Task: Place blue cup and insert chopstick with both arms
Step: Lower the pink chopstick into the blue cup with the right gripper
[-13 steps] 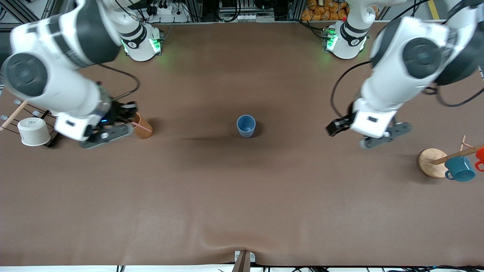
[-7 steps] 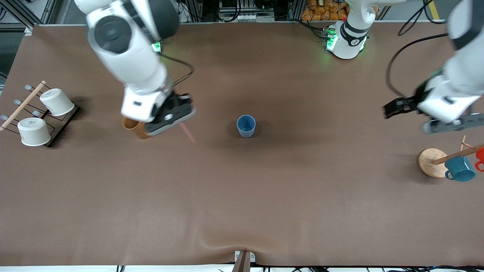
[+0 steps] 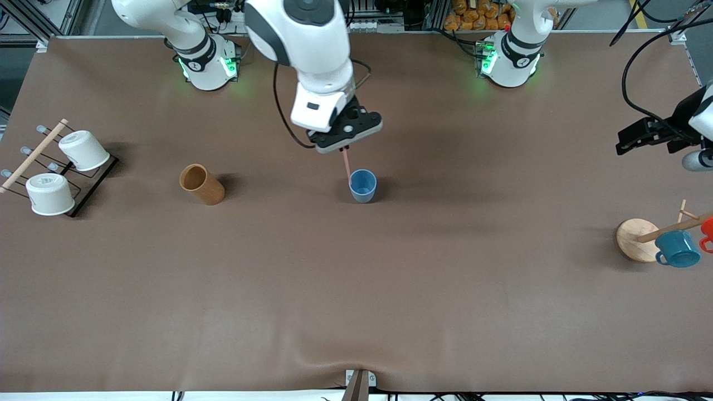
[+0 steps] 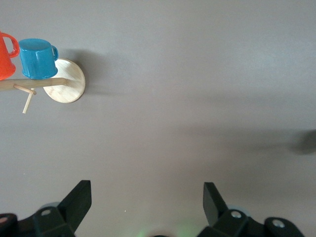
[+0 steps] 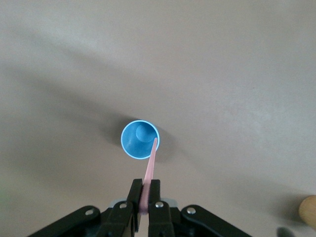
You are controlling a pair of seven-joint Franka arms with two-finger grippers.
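Observation:
My right gripper has the pale-pink chopstick. It will let go of it inside the blue cup point(image 3: 362, 184) point(image 5: 140, 139), leaving it leaning on the cup's rim.
The blue cup point(image 3: 362, 185) stands upright at the middle of the table and shows from above in the right wrist view point(image 5: 140, 139). My right gripper point(image 3: 343, 146) hangs well above the cup's rim and is shut on the pale-pink chopstick point(image 3: 346, 163). The chopstick point(image 5: 150, 163) points down with its tip at the cup's rim. My left gripper point(image 3: 649, 135) is open and empty, up in the air over the left arm's end of the table; its fingers point(image 4: 79, 197) stand wide apart over bare mat.
A brown cup point(image 3: 202, 184) stands toward the right arm's end. A rack with two white cups point(image 3: 53, 167) sits at that end's edge. A wooden mug stand point(image 3: 638, 239) with a teal mug point(image 3: 677, 248) and a red mug point(image 3: 707, 231) stands at the left arm's end.
My right gripper has carried the chopstick from the brown cup across to just above the blue cup. My left gripper has drawn back toward the left arm's edge of the table.

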